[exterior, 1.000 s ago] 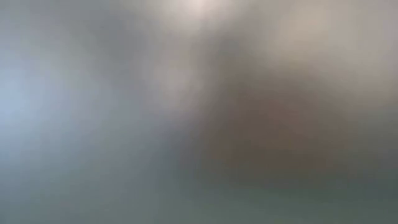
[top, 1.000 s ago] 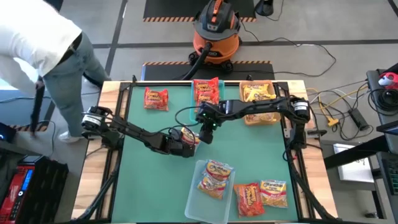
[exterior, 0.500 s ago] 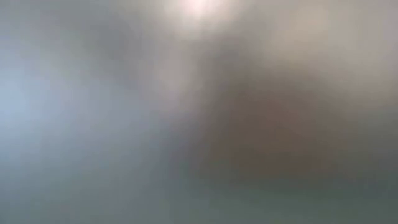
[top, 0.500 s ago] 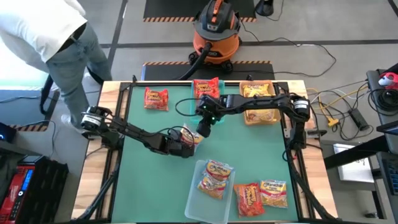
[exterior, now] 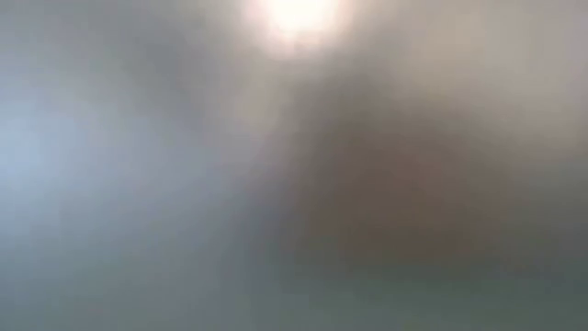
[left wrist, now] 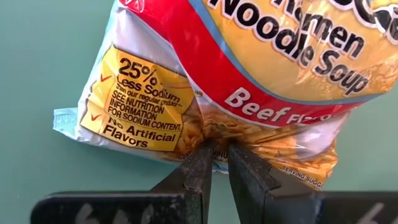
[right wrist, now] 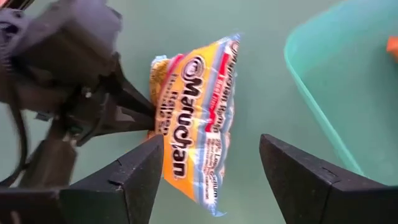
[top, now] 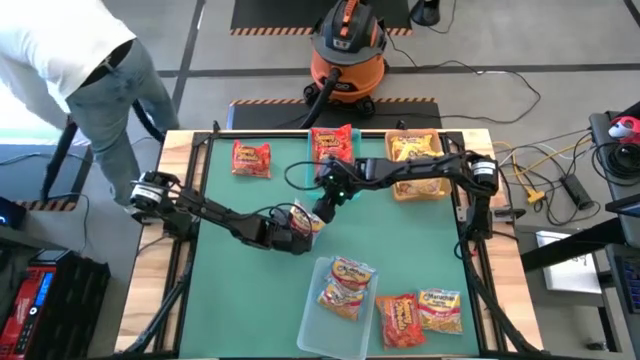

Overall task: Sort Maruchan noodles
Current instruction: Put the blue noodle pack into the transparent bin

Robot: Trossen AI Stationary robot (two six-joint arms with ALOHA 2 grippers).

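The yellow-orange Maruchan noodles packet will be gripped by my right gripper across the packet's middle [top: 307, 218] [right wrist: 195, 133], over the large Maruchan name, beside my left gripper's fingers.
My left gripper [top: 298, 228] reaches in from the table's left to the table's middle. It is shut on a yellow-orange Maruchan noodles packet [top: 306, 217] with a red band, also seen as the packet [left wrist: 249, 68] and the packet [right wrist: 193, 118]. My right gripper [right wrist: 211, 146] hovers open just above and beyond the packet, one finger on each side, touching nothing; the right gripper [top: 327, 203] shows beside the teal bin. Red packets [top: 331, 143] lie in the teal bin [top: 300, 165], and yellow packets [top: 414, 150] lie in the tan bin [top: 418, 190]. My left gripper pinches the packet's long edge [left wrist: 214, 144], about midway along it, between its two fingertips. The fingers slant down from the table's left. The packet stands tilted up past the fingers, its printed face toward the right gripper. I cannot tell whether its lower end [right wrist: 208, 202] touches the table.
A clear bin [top: 318, 325] near the front holds two packets [top: 346, 285]. Loose packets lie at the front right, one red [top: 399, 320] and one yellow [top: 440, 308], and another red one [top: 251, 157] lies at the far left. A person [top: 70, 60] stands beyond the table's far left corner.
My right gripper has rolled a little at the wrist above the held packet. The left gripper and the packet have kept their place.
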